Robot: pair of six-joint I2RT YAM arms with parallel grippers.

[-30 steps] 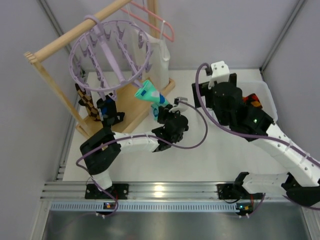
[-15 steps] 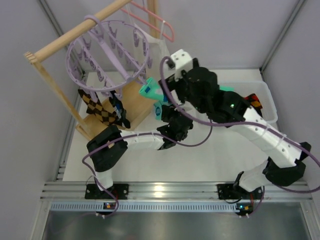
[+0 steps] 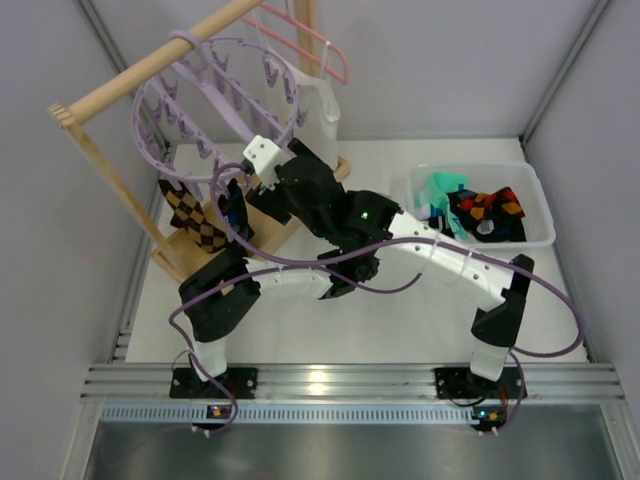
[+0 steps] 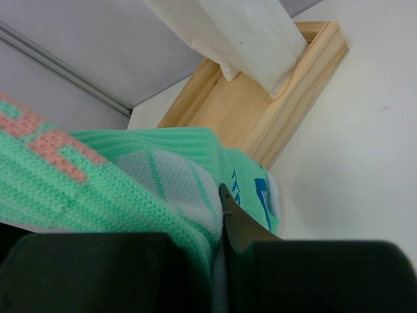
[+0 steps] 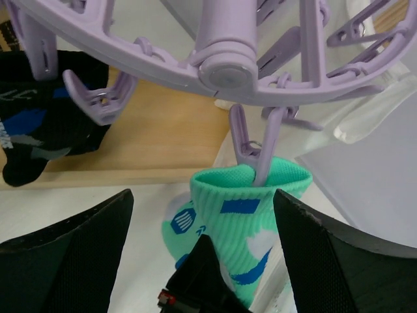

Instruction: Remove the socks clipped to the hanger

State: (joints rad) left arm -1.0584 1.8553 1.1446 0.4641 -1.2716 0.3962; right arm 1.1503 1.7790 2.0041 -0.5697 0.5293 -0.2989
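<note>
Next, I drop the mint-green sock in the white bin [image 3: 452,226], beside the red and black checked sock, with my left gripper.
In the right wrist view a mint-green sock [image 5: 251,222] with blue and white marks hangs by its cuff from a clip [image 5: 251,153] of the lavender hanger [image 5: 225,65]. My right gripper [image 5: 203,195] is open, one finger on each side of that sock, under the ring. My left gripper [image 4: 221,215] is shut on the same sock's lower part [image 4: 163,182]; its dark tip [image 5: 202,280] shows below the sock. A black sock [image 5: 39,124] hangs at the left. From above, the hanger [image 3: 222,98] carries a brown checked sock [image 3: 190,215] and a black sock [image 3: 232,205]; my right arm [image 3: 330,205] hides the mint sock.
The hanger hangs from a wooden rail [image 3: 140,70] whose wooden base [image 4: 260,111] lies beneath it. A long white cloth [image 4: 241,32] and a pink coat hanger [image 3: 310,40] hang behind. A white bin [image 3: 535,200] at the right holds several socks.
My right arm has swung left from the bin to under the hanger, open round the mint sock. The hanger has swayed a little. My left gripper still holds the sock.
</note>
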